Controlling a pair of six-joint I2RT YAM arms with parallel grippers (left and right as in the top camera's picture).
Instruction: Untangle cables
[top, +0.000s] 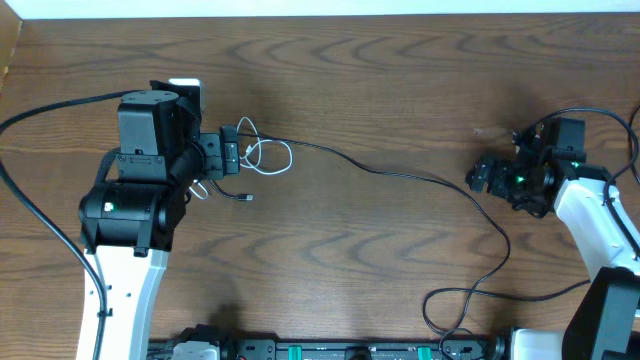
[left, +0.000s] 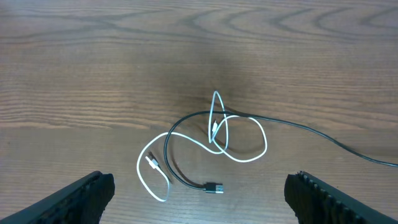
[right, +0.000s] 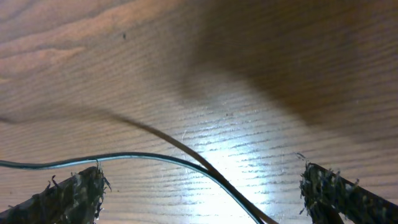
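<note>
The black cable turns toward the table's front edge. My right gripper needs to close there, on the middle bend (top: 456, 187) (right: 177, 161) of the cable.
The white cable (top: 272, 158) lies in small loops on the wooden table, crossed with one end of the long black cable (top: 400, 172). My left gripper (top: 232, 155) hovers open just left of that knot. In the left wrist view the black cable (left: 298, 126) lies over the white loops (left: 265, 143), its plug (left: 214, 188) resting between my spread left fingers (left: 81, 199). My right gripper (top: 480, 178) stands open over the black cable's middle stretch. In the right wrist view the black cable (right: 124, 155) runs across the table between the fingers (right: 68, 196), untouched.
The black cable curves on toward the front edge and loops there (top: 440, 300). A thick arm cable (top: 40, 110) arcs at the far left. A rail with fittings (top: 350, 350) runs along the front edge. The table's back edge (top: 300, 18) is near the top.
</note>
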